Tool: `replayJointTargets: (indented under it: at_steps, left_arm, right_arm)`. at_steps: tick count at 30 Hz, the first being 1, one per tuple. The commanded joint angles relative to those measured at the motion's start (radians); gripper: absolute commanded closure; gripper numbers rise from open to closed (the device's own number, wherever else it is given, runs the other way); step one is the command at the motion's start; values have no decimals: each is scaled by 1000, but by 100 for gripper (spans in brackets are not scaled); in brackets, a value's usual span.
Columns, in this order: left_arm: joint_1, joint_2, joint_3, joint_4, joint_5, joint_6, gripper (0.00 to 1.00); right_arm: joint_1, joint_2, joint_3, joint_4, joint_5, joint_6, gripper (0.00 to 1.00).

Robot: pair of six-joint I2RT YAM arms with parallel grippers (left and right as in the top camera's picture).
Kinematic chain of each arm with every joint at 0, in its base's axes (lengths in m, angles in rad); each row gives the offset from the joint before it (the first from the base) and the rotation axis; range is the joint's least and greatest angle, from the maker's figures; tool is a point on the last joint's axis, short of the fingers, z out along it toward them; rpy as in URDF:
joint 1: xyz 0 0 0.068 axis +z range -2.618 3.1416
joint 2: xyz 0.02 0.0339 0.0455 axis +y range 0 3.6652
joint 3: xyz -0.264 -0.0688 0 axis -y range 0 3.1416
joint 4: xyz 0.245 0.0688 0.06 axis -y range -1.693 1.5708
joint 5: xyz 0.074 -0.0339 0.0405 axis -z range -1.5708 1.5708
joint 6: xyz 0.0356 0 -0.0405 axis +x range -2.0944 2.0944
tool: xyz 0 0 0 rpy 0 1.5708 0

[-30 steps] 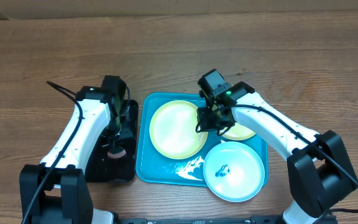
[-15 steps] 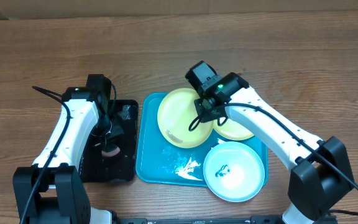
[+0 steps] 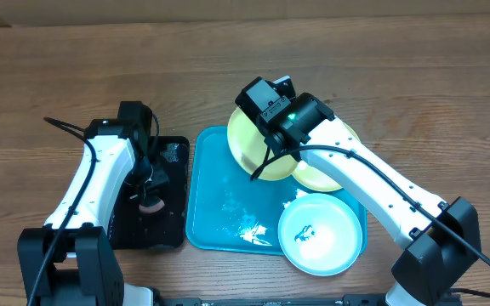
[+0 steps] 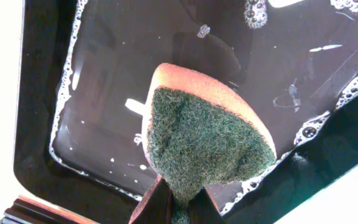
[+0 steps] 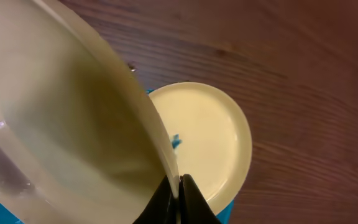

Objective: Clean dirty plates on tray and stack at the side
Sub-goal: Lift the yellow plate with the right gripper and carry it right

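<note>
I will set the held yellow-green plate down with my right gripper on the bare wooden table (image 3: pixel 412 138) (image 5: pixel 339 190) next to the second yellow-green plate. The held plate hangs above the cyan tray's back.
My right gripper (image 5: pixel 178 186) is shut on the rim of a clean yellow-green plate (image 5: pixel 61 124), which hangs tilted above the back of the cyan tray (image 3: pixel 215 217). In the overhead view the held plate (image 3: pixel 253 140) shows beside the right wrist. A second yellow-green plate (image 3: pixel 328 177) lies flat under that arm, its pale centre (image 5: pixel 204 137) in the right wrist view. A light blue plate (image 3: pixel 320 234) with a dark smudge sits on the tray's front right. My left gripper (image 4: pixel 179 199) is shut on a sponge (image 4: pixel 204 137), green scouring side up, over the black tray (image 3: pixel 162 231).
The black tray (image 4: pixel 36 124) holds soapy water with foam along its edges. White foam (image 3: pixel 249 225) is smeared on the cyan tray's floor. Bare wooden table (image 3: pixel 415 76) surrounds both trays.
The right gripper has lifted the yellow-green plate off the tray, tilting it up and carrying it toward the back. The left arm shifted slightly left with the sponge, then held still.
</note>
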Motion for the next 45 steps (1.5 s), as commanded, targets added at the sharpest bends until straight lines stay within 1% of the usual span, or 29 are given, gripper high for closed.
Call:
replayJointTargets:
  at_steps: [1, 4, 12, 17, 29, 36, 45]
  left_arm:
    - [5, -17, -4, 6, 8, 24, 96]
    - [6, -17, -4, 6, 8, 24, 96]
    - [5, -17, -9, 6, 8, 31, 96]
    - [5, -17, -39, 26, 9, 31, 96]
    - [5, -17, -71, 46, 31, 30, 96]
    - [5, -17, -71, 46, 31, 30, 96]
    - [5, -17, -71, 46, 31, 31, 96]
  right_arm:
    - [15, -12, 28, 3, 92, -74, 96]
    - [44, -14, 28, -3, 152, -86, 96]
    - [183, -14, 29, -34, 346, -87, 96]
    - [250, -14, 29, -36, 455, -86, 96]
    - [348, -14, 29, -40, 781, -86, 96]
    - [398, -14, 29, -39, 822, -86, 96]
    - [406, -14, 29, -39, 842, -86, 96]
